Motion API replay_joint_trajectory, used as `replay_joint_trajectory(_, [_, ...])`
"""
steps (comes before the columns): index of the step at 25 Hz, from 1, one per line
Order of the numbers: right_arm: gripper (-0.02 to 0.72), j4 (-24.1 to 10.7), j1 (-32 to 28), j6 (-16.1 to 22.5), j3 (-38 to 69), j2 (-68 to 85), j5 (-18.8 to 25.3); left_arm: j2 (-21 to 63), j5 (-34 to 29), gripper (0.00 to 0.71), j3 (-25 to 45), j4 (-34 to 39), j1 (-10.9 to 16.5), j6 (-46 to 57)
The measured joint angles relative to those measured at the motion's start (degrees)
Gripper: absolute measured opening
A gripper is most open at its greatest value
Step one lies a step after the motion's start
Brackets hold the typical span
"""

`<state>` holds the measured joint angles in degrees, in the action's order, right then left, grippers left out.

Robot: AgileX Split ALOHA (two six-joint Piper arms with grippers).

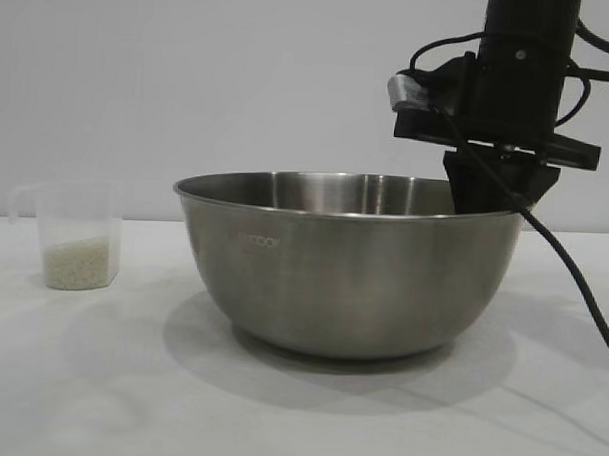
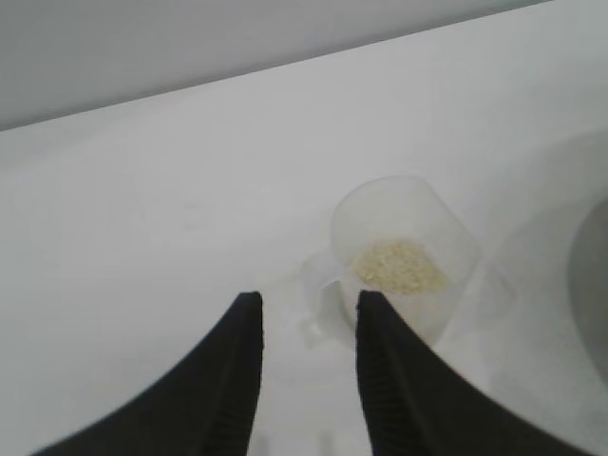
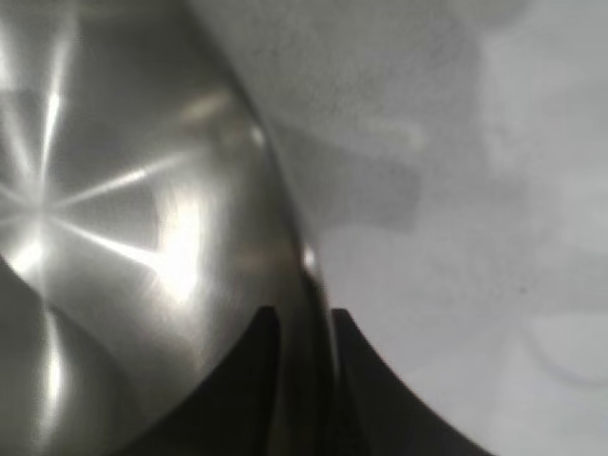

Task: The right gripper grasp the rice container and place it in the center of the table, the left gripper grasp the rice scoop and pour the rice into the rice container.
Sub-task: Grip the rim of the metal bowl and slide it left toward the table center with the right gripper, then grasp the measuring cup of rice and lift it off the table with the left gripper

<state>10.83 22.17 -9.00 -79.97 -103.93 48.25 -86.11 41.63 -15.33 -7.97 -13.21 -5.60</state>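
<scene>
My left gripper closes next on the handle (image 1: 14,202) (image 2: 320,275) of the rice scoop, which sticks out on the side away from the rice container.
The rice container (image 1: 343,269), a large steel bowl, stands on the white table (image 1: 78,400) in mid view. My right gripper (image 1: 489,199) comes down from above at the bowl's right rim. In the right wrist view the gripper (image 3: 304,313) has one finger inside and one outside the bowl (image 3: 142,190), shut on the rim. The rice scoop (image 1: 76,235), a clear cup with rice (image 1: 78,262) in its bottom, stands at the far left. My left gripper (image 2: 304,299) is open, still well away from the scoop (image 2: 404,237); the scoop's handle (image 2: 318,285) lies ahead between the fingertips.
A black cable (image 1: 573,287) hangs from the right arm down past the bowl's right side. The bowl's edge (image 2: 594,275) shows beside the scoop in the left wrist view. Bare white table lies between scoop and bowl and in front of them.
</scene>
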Motion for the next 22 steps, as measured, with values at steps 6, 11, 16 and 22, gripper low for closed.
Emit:
replay_joint_trajectory(6, [0.298, -1.72, 3.60, -0.10, 6.82, 17.00, -5.33, -14.81, 14.90, 0.206, -0.11, 3.64, 0.00, 1.15])
replay_joint_trajectory(11, [0.298, -2.96, 10.28, -0.30, 19.39, 34.65, -9.82, -23.91, 22.51, 0.206, -0.57, 4.37, 0.00, 2.55])
replay_joint_trajectory(16, [0.298, -1.25, 11.64, -0.30, 32.95, 51.76, -10.56, -28.32, 23.41, 0.206, -2.56, 4.48, 0.00, 2.76])
replay_joint_trajectory(22, [0.298, -0.79, 11.64, 0.67, 39.67, 69.28, -1.50, -29.08, 23.53, 0.206, -5.93, 1.76, 0.00, 2.41])
